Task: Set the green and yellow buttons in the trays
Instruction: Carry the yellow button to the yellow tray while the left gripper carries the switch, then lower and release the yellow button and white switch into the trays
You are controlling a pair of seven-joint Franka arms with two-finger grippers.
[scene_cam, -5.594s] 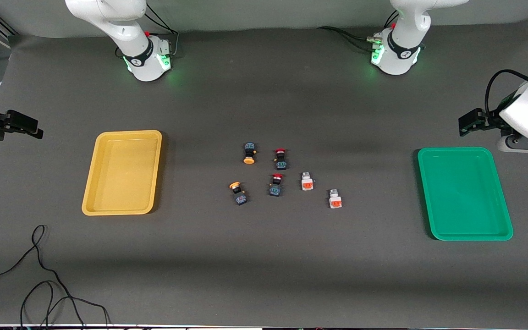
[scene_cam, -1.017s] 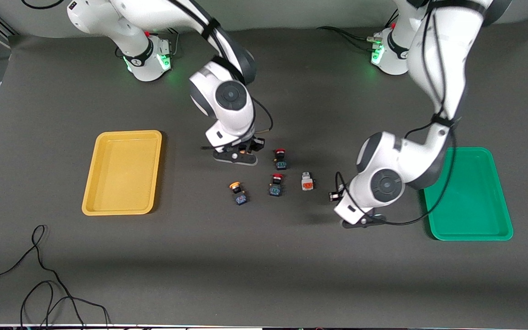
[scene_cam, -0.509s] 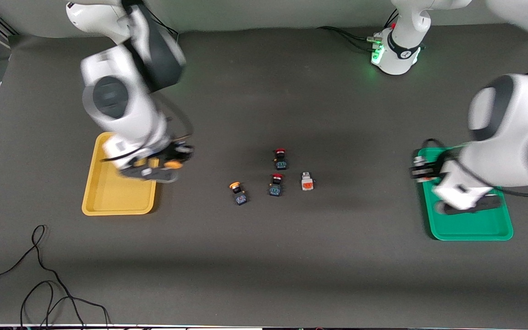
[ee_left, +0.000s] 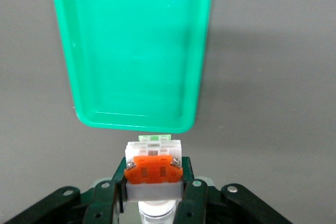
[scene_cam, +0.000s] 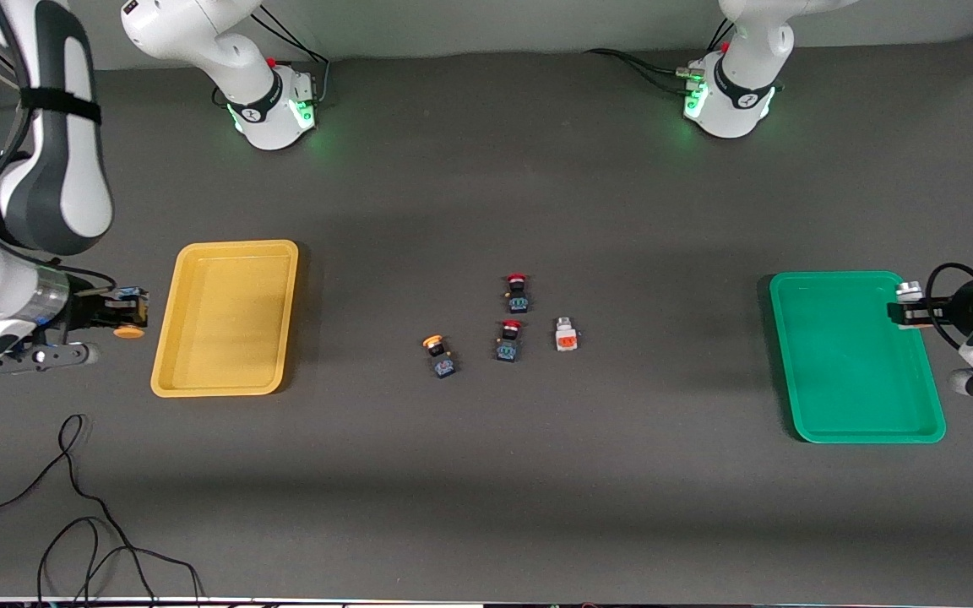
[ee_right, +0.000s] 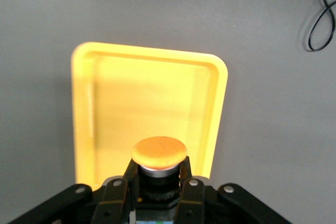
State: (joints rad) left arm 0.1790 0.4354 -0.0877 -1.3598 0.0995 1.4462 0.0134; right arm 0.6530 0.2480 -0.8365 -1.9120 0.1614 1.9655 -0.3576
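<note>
The robot's left gripper will release the white button in the middle of the green tray (scene_cam: 859, 358) (ee_left: 132, 51).
My right gripper (scene_cam: 119, 319) is shut on a black button with a yellow-orange cap (scene_cam: 127, 331). It holds the button over the table beside the yellow tray (scene_cam: 225, 371), toward the right arm's end. The right wrist view shows the cap (ee_right: 159, 152) between the fingers and the empty yellow tray (ee_right: 147, 93). My left gripper (scene_cam: 910, 312) is shut on a white button (scene_cam: 905, 294) over the outer rim of the green tray (scene_cam: 850, 363). The left wrist view shows its orange face (ee_left: 154, 167) and the empty green tray (ee_left: 134, 51). One yellow-capped button (scene_cam: 438, 355) and one white button (scene_cam: 566, 335) lie mid-table.
Two black buttons with red caps (scene_cam: 518, 291) (scene_cam: 509, 340) lie between the two loose buttons at mid-table. A black cable (scene_cam: 73, 507) loops on the table near the front camera at the right arm's end and also shows in the right wrist view (ee_right: 320, 19).
Both arms have swung outward with their buttons. The right gripper moved off the yellow tray toward the table's end. The left gripper moved across the green tray to its outer rim.
</note>
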